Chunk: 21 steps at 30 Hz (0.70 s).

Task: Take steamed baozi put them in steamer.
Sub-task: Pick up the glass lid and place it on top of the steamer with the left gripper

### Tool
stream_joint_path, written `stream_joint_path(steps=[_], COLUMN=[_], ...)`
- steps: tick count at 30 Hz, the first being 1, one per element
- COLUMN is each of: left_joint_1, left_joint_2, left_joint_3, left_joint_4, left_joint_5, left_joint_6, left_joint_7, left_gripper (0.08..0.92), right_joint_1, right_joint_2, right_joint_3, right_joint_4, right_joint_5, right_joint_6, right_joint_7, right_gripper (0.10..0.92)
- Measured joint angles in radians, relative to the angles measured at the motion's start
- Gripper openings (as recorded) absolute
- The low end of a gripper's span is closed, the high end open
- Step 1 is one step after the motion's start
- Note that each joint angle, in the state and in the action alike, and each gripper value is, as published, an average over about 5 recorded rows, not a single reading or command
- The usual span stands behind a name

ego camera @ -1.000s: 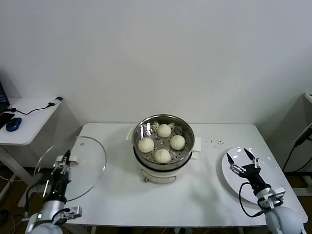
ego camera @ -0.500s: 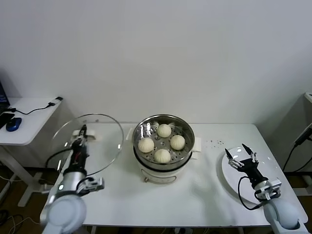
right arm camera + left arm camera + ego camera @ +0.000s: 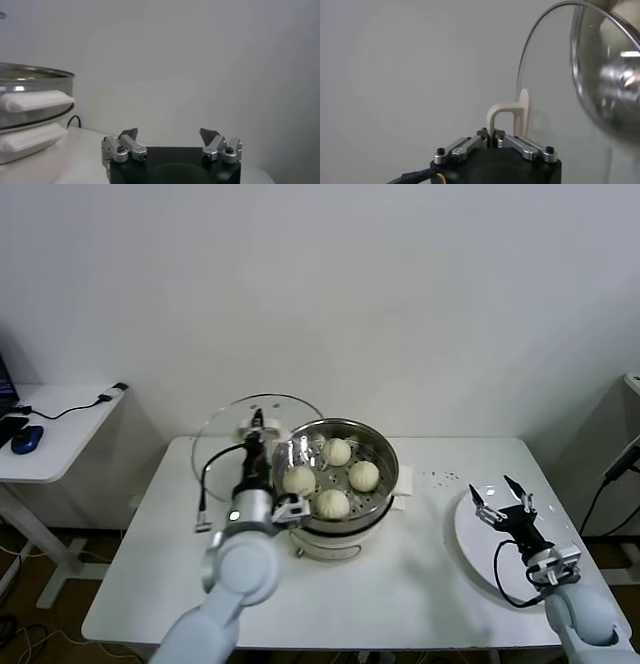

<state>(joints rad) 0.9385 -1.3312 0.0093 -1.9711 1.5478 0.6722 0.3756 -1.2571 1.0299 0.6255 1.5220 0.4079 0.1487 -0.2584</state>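
The glass lid, now held in the air to the left of the steamer, will go on top of the steel steamer (image 3: 336, 468), covering the cream baozi. My left gripper needs to let go of it there.
The steel steamer (image 3: 383, 452) stands on its white pot base mid-table, and several cream baozi (image 3: 333, 503) lie in it. My left gripper (image 3: 257, 424) is shut on the cream handle (image 3: 507, 112) of the glass lid (image 3: 225, 446). It holds the lid roughly level in the air, up and to the left of the steamer. In the left wrist view the jaws pinch the handle's stem, with the lid (image 3: 545, 90) and the steamer's steel wall (image 3: 612, 75) close beyond. My right gripper (image 3: 497, 494) hangs open and empty over the white plate (image 3: 478, 546) at the table's right. The right gripper (image 3: 169, 134) faces the back wall.
A small side table (image 3: 60, 434) at the far left carries a blue mouse (image 3: 28, 438) and a cable. Dark specks (image 3: 440, 477) dot the table between steamer and plate. The steamer's white side handle (image 3: 35, 100) juts toward the right arm.
My left arm has lifted the glass lid from the table's left front and carried it up and right to the steamer's left rim. The right gripper drifted slightly back over the plate.
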Motion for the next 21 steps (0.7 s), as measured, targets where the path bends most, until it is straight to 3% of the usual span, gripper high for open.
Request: stream_joint_path(steps=[11, 21], left_joint_1=[-0.075, -0.100], left_joint_2=[-0.158, -0.219], left_joint_3=[0.133, 0.161], left_joint_4=[0.186, 0.315], left_joint_5=[0.035, 0.036], left_joint_6=[0.045, 0.047], left_joint_7=[-0.047, -0.125], left_gripper=[0.146, 0.146], right_joint_1=[-0.003, -0.006], right_joint_2=[0.008, 0.012], right_joint_3=[0.014, 0.022], right_joint_4=[-0.017, -0.024], right_joint_5=[-0.001, -0.001], right_joint_6=[0.007, 0.010], right_joint_7=[-0.009, -0.013], right_gripper=[0.823, 0.823])
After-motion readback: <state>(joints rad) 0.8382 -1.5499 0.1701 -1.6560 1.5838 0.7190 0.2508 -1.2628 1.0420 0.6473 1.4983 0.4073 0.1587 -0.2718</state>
